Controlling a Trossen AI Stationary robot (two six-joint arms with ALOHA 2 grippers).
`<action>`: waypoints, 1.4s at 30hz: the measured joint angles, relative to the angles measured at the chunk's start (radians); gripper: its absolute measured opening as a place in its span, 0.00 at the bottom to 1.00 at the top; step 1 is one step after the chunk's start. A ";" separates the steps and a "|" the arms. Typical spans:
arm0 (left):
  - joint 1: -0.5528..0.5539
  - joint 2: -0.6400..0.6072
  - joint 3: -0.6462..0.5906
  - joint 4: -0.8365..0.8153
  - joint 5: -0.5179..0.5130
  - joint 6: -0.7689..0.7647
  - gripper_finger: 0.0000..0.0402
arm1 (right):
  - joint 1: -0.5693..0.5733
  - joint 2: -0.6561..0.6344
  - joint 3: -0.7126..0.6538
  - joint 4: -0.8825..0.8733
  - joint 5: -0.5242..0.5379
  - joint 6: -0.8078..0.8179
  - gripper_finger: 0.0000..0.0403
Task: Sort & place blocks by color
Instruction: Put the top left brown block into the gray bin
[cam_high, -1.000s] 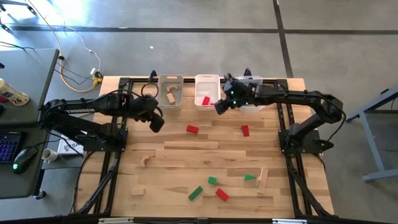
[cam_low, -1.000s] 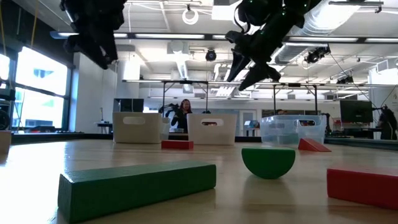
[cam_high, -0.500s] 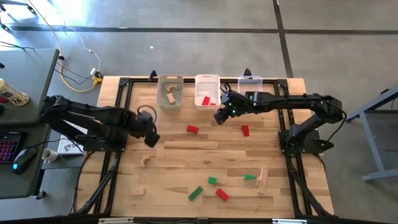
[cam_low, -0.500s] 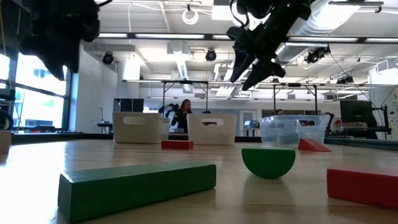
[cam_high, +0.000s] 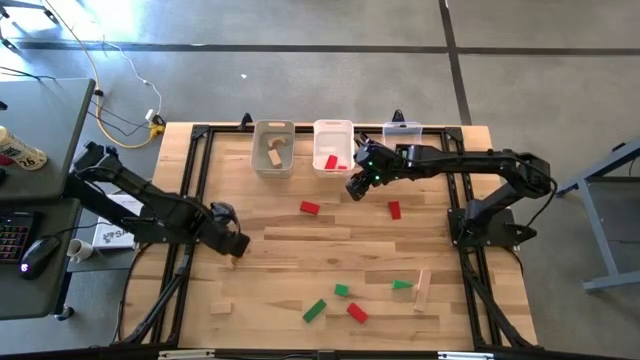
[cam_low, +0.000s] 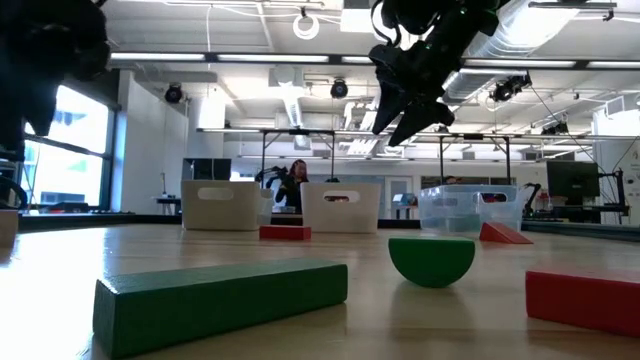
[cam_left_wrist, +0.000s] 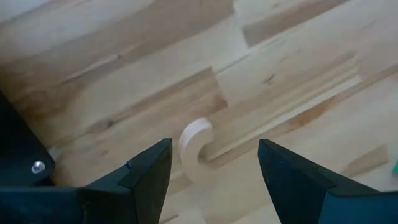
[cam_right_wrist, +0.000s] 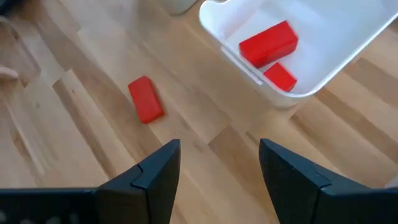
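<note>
My left gripper needs to grip the curved plain wood block at the middle of the bend (cam_high: 235, 261) (cam_left_wrist: 189, 151), with one finger inside the block's curve.
Red, green and plain wood blocks lie scattered on the table. My left gripper (cam_high: 234, 247) hangs open, pointing down, over a small curved plain wood block (cam_left_wrist: 194, 147), which lies flat on the table and shows between the fingers in the left wrist view. My right gripper (cam_high: 354, 188) is open above the table, just on the near side of the middle bin (cam_high: 333, 132). That bin holds two red blocks (cam_right_wrist: 268, 42). A red block (cam_right_wrist: 146, 99) lies on the table ahead of the right gripper. The left bin (cam_high: 274, 133) holds two plain wood blocks (cam_high: 275, 155).
A second red block (cam_high: 394, 209) lies near the right arm. Green blocks (cam_high: 315, 310), a red block (cam_high: 356, 312) and a wood stick (cam_high: 422, 290) lie near the front edge. A clear third bin (cam_high: 401, 128) stands at the back, partly under the right arm.
My left gripper has swung from beside the left bin toward the table's near left, sinking and rolling about its own line, and now hangs over the curved wood block. My right gripper has drawn slightly toward the near side, away from the middle bin. Both stay open.
</note>
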 joint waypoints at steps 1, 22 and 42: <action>-0.015 0.010 -0.003 0.001 0.000 -0.011 0.56 | 0.000 0.000 0.000 -0.005 -0.003 -0.003 0.51; -0.103 0.340 -0.028 0.124 0.086 -0.081 0.56 | 0.000 0.000 0.000 -0.037 -0.004 -0.031 0.51; -0.057 0.453 -0.027 0.200 0.113 0.158 0.11 | 0.000 0.000 0.000 -0.024 -0.004 -0.025 0.51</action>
